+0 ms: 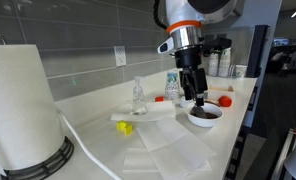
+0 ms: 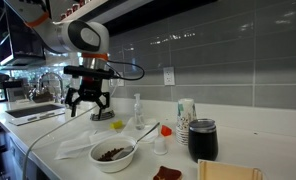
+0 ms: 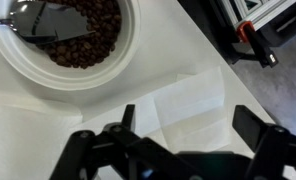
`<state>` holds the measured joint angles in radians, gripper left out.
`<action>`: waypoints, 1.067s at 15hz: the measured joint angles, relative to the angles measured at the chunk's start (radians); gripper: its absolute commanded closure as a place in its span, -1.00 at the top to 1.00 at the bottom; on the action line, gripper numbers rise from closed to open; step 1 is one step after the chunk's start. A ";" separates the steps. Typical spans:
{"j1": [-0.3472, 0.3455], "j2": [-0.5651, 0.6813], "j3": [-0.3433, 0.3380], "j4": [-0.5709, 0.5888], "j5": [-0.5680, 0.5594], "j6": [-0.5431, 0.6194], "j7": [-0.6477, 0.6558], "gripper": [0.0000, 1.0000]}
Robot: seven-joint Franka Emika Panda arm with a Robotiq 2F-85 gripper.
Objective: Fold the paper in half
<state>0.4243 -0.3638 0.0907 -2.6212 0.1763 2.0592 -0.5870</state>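
Note:
Next, I bring my gripper to the paper's corner (image 1: 171, 120) (image 3: 87, 119) between the white bowl and the wider white sheet and close it there, since that end gets lifted for the fold.
The paper (image 3: 193, 100) is a plain white square sheet lying flat on the white counter. In the wrist view it sits just below the bowl and shows faint crease lines. It also shows in both exterior views (image 1: 176, 152) (image 2: 76, 147). My gripper (image 3: 188, 125) is open and empty, with the paper seen between its two black fingers. In both exterior views the gripper (image 1: 194, 92) (image 2: 90, 102) hangs well above the counter and touches nothing.
A white bowl (image 1: 203, 122) (image 2: 96, 160) (image 3: 128, 50) of brown beans with a spoon stands beside the paper. A big paper-towel roll (image 1: 20, 110), a wider white sheet (image 1: 148, 127), a yellow object (image 1: 124, 127), a clear bottle (image 1: 138, 97) and a black tumbler (image 2: 202, 140) stand around. The counter edge is close.

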 measured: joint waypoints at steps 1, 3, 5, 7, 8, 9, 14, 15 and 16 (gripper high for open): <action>-0.007 0.025 -0.002 0.004 0.035 0.016 0.000 1.00; -0.023 0.074 -0.003 0.010 0.103 0.070 0.001 1.00; -0.037 0.119 -0.003 0.018 0.170 0.137 0.003 1.00; -0.054 0.164 -0.003 0.028 0.229 0.211 0.010 1.00; -0.062 0.186 -0.003 0.031 0.251 0.245 0.013 1.00; -0.071 0.206 -0.002 0.033 0.269 0.276 0.017 1.00; -0.125 0.269 0.001 0.037 0.286 0.332 0.055 1.00; -0.134 0.273 0.003 0.038 0.286 0.332 0.066 1.00; -0.141 0.278 0.005 0.038 0.286 0.332 0.077 1.00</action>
<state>0.2833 -0.0860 0.0956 -2.5837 0.4626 2.3916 -0.5102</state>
